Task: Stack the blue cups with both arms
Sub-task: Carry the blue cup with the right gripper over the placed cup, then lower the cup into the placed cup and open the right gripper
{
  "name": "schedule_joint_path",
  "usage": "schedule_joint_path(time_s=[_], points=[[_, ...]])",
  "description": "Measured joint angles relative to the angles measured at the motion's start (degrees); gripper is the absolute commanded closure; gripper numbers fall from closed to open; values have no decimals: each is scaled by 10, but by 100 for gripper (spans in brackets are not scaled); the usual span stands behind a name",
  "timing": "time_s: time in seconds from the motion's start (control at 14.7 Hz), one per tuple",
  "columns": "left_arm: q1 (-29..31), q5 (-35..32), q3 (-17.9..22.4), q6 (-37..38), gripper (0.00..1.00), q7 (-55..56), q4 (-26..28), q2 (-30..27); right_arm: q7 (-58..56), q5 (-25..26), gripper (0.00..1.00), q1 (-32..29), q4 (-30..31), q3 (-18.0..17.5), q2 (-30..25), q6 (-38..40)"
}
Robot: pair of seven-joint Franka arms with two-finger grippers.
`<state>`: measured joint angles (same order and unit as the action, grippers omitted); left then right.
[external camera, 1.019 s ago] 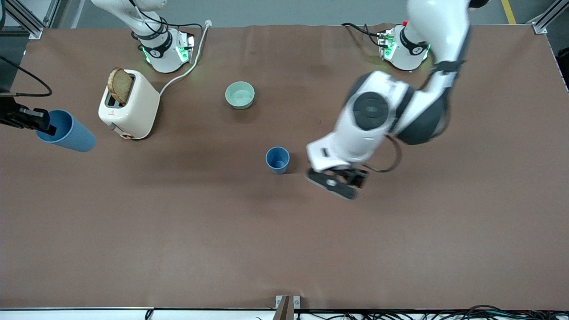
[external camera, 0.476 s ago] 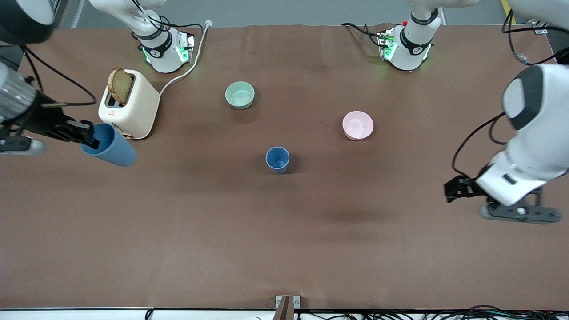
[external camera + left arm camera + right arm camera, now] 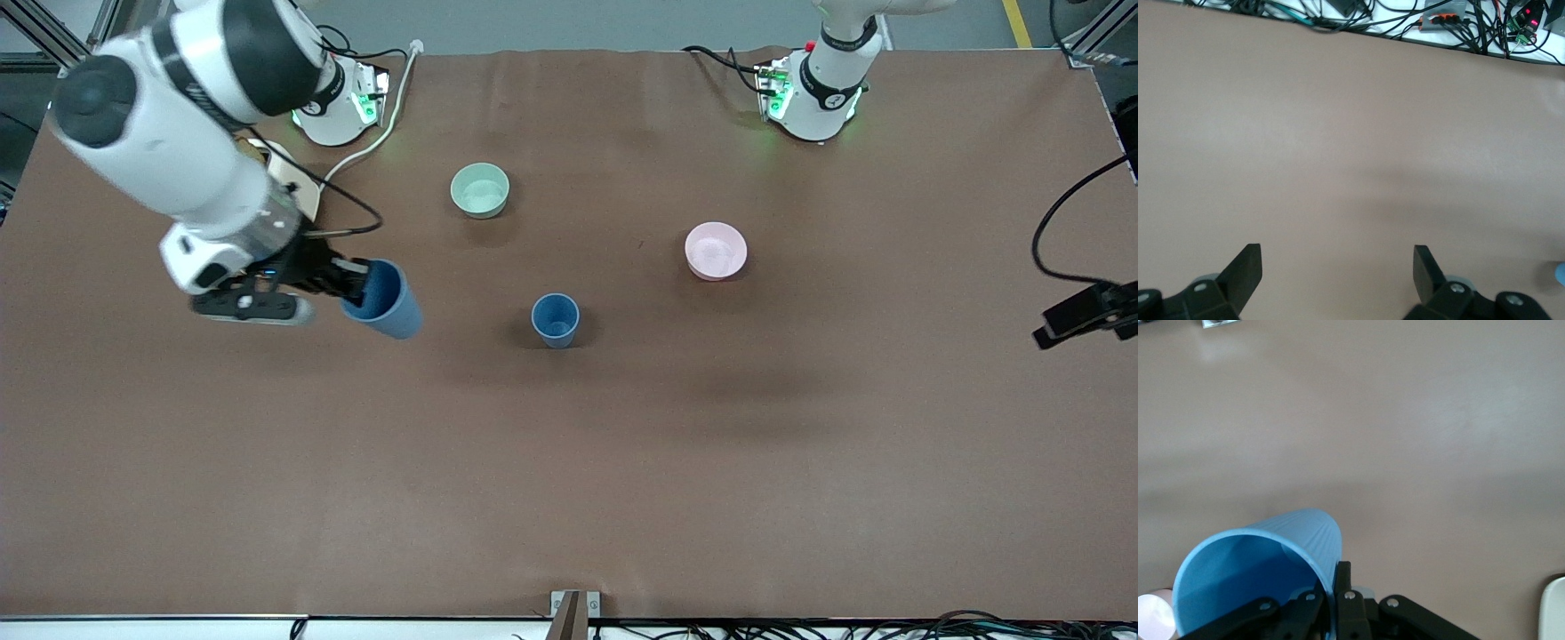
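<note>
My right gripper needs to release the blue cup it holds inside the blue cup standing point(image 3: 556, 318) near the middle of the table. The held cup now hangs tilted over the table.
One blue cup point(image 3: 556, 318) stands upright on the brown table point(image 3: 569, 462), near its middle. The other blue cup point(image 3: 384, 302) hangs tilted in the air with its mouth toward the right arm. My right gripper point(image 3: 357, 283) is shut on its rim, over the table between the toaster and the standing cup. The right wrist view shows the held cup point(image 3: 1265, 563) with one finger inside and one outside the wall, at my right gripper point(image 3: 1337, 587). My left gripper point(image 3: 1058, 324) waits over the left arm's end of the table, open and empty point(image 3: 1337, 267).
A mint-green bowl point(image 3: 480, 189) sits farther from the front camera than the standing cup. A pink bowl point(image 3: 716, 250) lies toward the left arm's end. The right arm covers most of a cream toaster point(image 3: 302, 188), whose cord point(image 3: 373, 142) runs to the right base.
The right arm has carried the blue cup from the right arm's end of the table toward the standing cup. The left arm has drawn back from that cup to its own end.
</note>
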<state>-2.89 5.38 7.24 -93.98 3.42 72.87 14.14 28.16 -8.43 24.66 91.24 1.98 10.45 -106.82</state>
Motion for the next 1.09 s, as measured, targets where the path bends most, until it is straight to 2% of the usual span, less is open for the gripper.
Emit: schedule_joint_path(time_s=[0.27,0.61,1.09], points=[[-5,-23,-26,13,0,8,50,-52,47,1,100,55,1,1,42,-44],[-4,-25,-36,-31,0,14,174,-134,79,1,99,96,2,2,84,-78],[1,-25,-35,-44,0,14,185,-141,120,1,99,153,18,2,135,-145]])
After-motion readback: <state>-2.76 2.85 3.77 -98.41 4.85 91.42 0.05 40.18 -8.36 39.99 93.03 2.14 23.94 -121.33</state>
